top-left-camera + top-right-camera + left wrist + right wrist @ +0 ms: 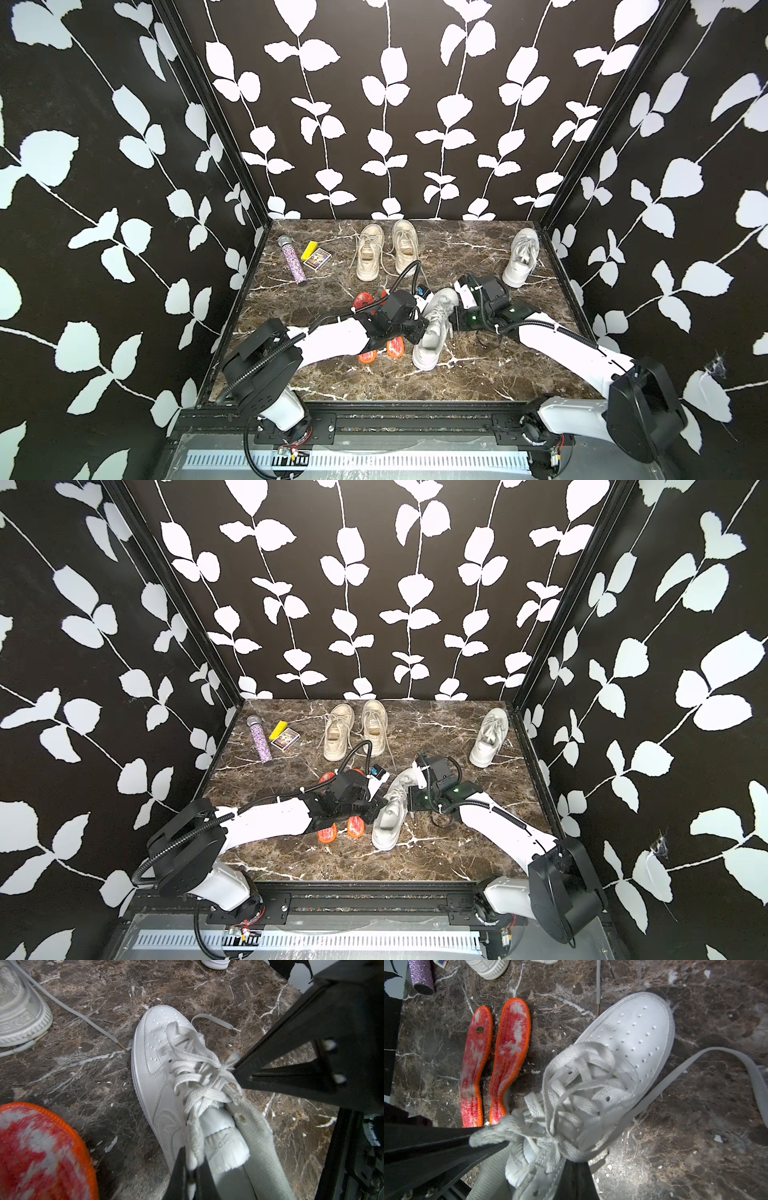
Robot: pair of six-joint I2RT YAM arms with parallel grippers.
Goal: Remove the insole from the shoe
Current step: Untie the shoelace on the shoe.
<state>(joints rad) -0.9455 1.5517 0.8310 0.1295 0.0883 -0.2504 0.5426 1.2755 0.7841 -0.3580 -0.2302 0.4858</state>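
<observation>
I can see laces tangled over the shoe's tongue with my right gripper on the laced edge, so next I take the looping lace (608, 1140) with it and pull it clear first.
A white lace-up shoe (436, 328) (390, 812) stands mid-table with its toe (639, 1028) (158, 1059) toward the table's back. My left gripper (192, 1169) (422, 330) is shut on the edge of the shoe's opening beside the tongue (220, 1130). My right gripper (575, 1165) (235, 1070) is shut on the opposite laced edge, where a lace loops across its tip. Grey mesh lining (257, 1142) shows inside the opening. The insole inside is hidden by the tongue, laces and fingers.
Two orange-rimmed red insoles (510, 1053) (475, 1064) lie flat just left of the shoe, partly under my left arm. A beige sneaker pair (386, 253) sits at the back, another white sneaker (519, 257) back right, a glitter tube (294, 259) and small boxes (316, 257) back left.
</observation>
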